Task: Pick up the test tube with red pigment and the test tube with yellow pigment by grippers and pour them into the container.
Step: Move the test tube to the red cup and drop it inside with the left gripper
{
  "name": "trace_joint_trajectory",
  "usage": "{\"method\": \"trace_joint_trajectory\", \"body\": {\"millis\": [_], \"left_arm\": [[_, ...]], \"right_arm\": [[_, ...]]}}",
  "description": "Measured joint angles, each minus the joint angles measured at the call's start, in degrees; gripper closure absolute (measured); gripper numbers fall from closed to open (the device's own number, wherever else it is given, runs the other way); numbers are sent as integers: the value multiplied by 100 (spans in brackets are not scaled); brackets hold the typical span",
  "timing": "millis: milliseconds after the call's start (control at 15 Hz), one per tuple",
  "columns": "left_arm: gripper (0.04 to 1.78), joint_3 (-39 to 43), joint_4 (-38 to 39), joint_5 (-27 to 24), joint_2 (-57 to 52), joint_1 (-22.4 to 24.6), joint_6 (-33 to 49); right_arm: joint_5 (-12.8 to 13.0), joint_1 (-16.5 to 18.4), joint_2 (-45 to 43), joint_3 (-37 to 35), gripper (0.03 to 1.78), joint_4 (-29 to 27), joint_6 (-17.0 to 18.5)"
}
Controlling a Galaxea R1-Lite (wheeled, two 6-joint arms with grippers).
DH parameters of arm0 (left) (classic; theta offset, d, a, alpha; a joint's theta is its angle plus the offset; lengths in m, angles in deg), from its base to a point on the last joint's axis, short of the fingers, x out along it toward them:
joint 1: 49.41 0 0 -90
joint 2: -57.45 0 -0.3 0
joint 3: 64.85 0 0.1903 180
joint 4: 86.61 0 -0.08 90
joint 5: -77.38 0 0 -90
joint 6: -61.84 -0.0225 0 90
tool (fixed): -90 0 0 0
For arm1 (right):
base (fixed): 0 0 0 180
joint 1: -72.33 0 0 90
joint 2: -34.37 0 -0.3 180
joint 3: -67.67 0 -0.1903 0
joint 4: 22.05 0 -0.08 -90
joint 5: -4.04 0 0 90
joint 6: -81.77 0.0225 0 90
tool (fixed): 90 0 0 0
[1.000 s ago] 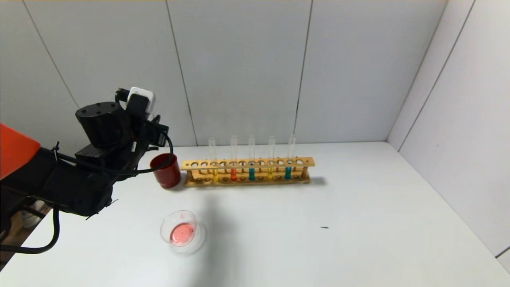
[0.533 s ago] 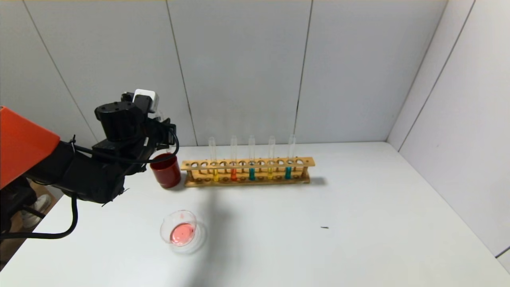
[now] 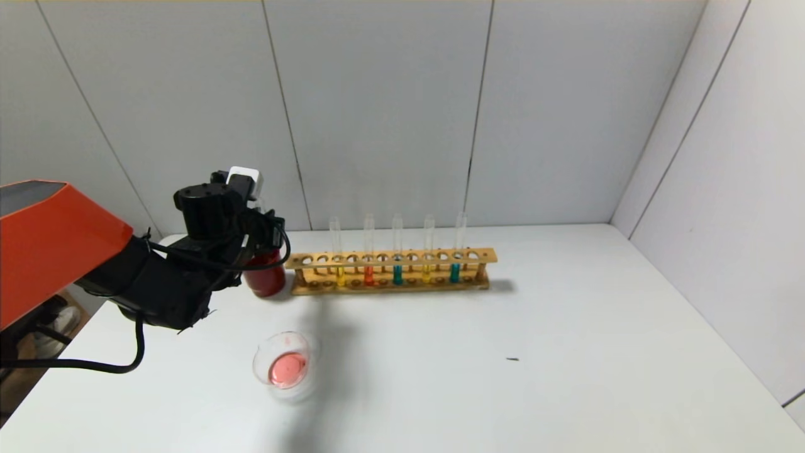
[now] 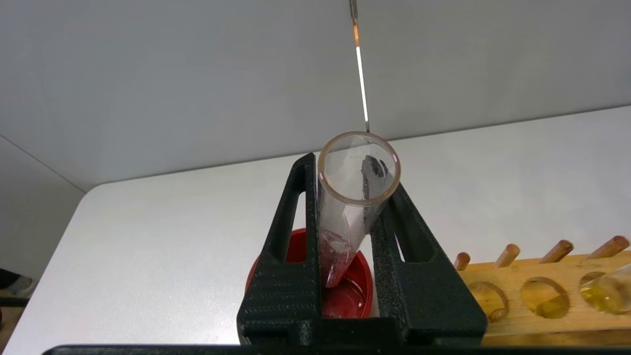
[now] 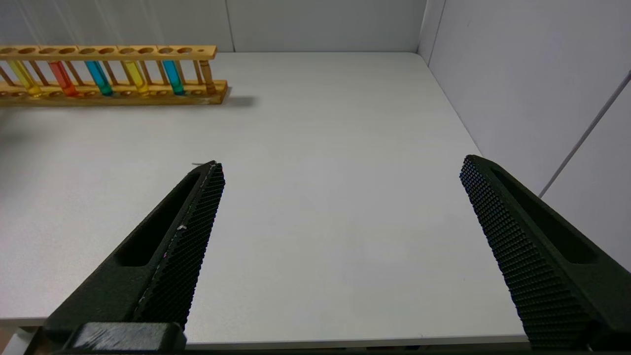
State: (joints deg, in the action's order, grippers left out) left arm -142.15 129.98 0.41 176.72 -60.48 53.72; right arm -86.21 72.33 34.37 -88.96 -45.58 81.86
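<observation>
Next, my left gripper releases the clear test tube inside the dark red cup (image 3: 266, 276) (image 4: 337, 287) next to the wooden rack.
My left gripper (image 4: 351, 172) is shut on a clear test tube (image 4: 345, 217) that is nearly empty, with red traces near its round bottom. It hangs, slightly tilted, just above the open dark red cup (image 4: 352, 296). In the head view the left gripper (image 3: 261, 229) sits over that cup (image 3: 267, 283), at the rack's left end. The container (image 3: 286, 365), a low glass dish, holds pink-red liquid on the table in front. A test tube with red pigment (image 3: 368, 274) and test tubes with yellow pigment (image 3: 339, 275) stand in the rack. My right gripper (image 5: 342, 162) is open and empty, well above the table's near right edge.
The wooden rack (image 3: 390, 258) stands at the back of the white table, with two teal tubes (image 3: 397, 274) and a second yellow tube (image 3: 426, 272) in it. It also shows in the right wrist view (image 5: 113, 93). A small dark speck (image 3: 512, 359) lies mid-table. Walls close the back and right.
My left arm has moved right and down with the tube, from left of the dark red cup to right above it. The dish, the rack and its tubes have not moved.
</observation>
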Motion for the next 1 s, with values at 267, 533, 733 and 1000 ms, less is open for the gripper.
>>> {"method": "trace_joint_trajectory", "body": {"millis": [267, 533, 733, 1000], "left_arm": [[148, -6, 5, -6, 208, -1, 2], [148, 27, 5, -30, 385, 35, 11], [144, 10, 140, -46, 539, 104, 35], [102, 11, 158, -39, 641, 123, 51]], "right_arm": [[2, 0, 0, 0, 6, -2, 0], [0, 0, 0, 0, 6, -2, 0], [2, 0, 0, 0, 6, 0, 0], [0, 0, 0, 0, 6, -2, 0]]}}
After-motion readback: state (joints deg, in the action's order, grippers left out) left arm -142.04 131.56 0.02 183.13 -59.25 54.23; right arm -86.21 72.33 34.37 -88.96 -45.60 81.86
